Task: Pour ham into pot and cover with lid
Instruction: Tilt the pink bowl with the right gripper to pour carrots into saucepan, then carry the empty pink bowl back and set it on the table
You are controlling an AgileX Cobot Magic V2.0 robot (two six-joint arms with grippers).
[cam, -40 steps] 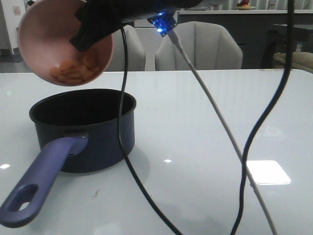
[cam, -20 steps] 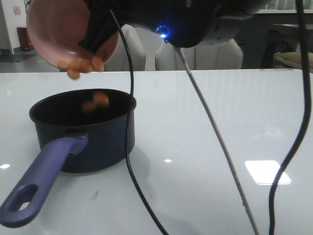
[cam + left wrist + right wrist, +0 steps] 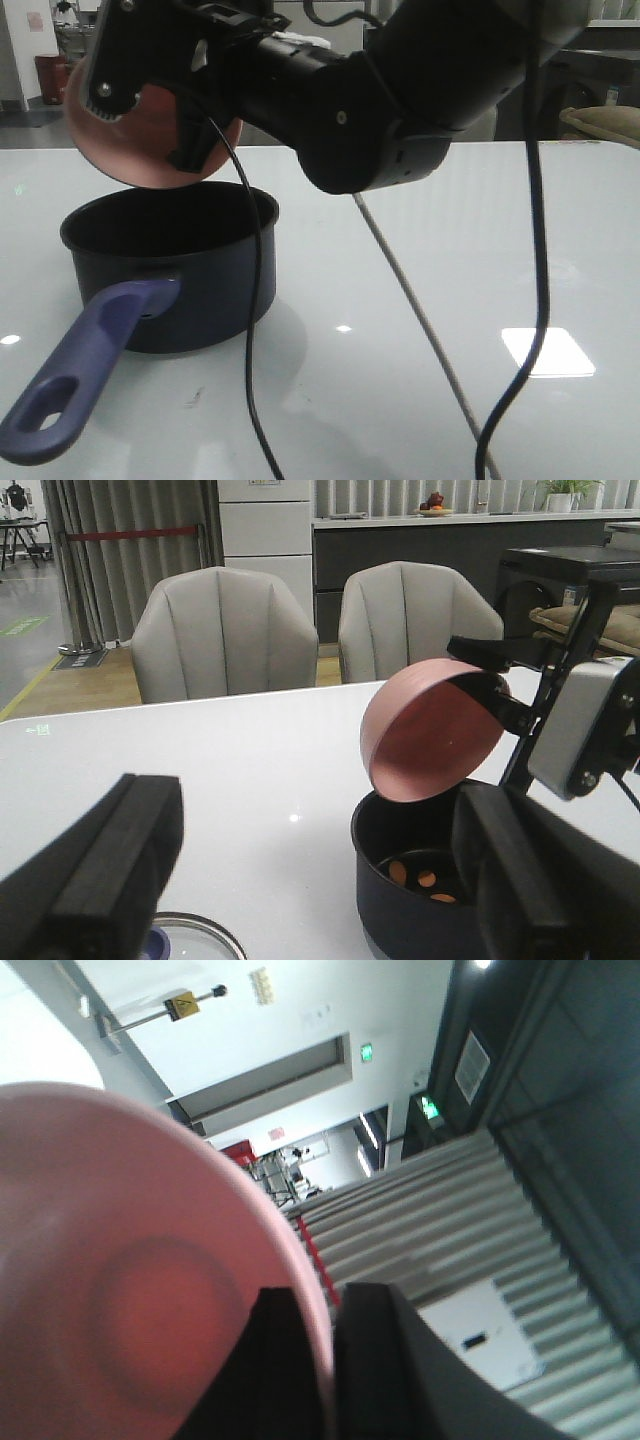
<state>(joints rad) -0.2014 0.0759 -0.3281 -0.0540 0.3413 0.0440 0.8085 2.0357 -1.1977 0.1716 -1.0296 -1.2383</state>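
Observation:
The pink bowl will go down from my right gripper onto the table [image 3: 504,314] beside the bright patch of light, well away from the pot.
The dark navy pot [image 3: 175,275] stands at the table's left, its purple-blue handle [image 3: 85,375] pointing toward the camera. My right gripper [image 3: 198,140] is shut on the rim of the pink bowl [image 3: 135,140], which is tipped steeply above the pot and looks empty. The right wrist view shows the bowl [image 3: 120,1290] with its rim pinched in that gripper [image 3: 325,1360]. In the left wrist view, three orange-brown food pieces [image 3: 425,877] lie in the pot [image 3: 400,910] under the bowl [image 3: 430,730]. My left gripper [image 3: 320,820] is open and empty. The glass lid [image 3: 195,935] lies just below it.
Two grey chairs [image 3: 225,630] stand behind the table's far edge. A black cable [image 3: 255,340] hangs just in front of the pot and a grey cable [image 3: 420,320] crosses the table's middle. The right arm's bulk [image 3: 400,90] hangs above the table.
The bowl has tipped further over the pot. The orange-brown food pieces have fallen out of it into the pot. The right arm has swung lower and further into the front view.

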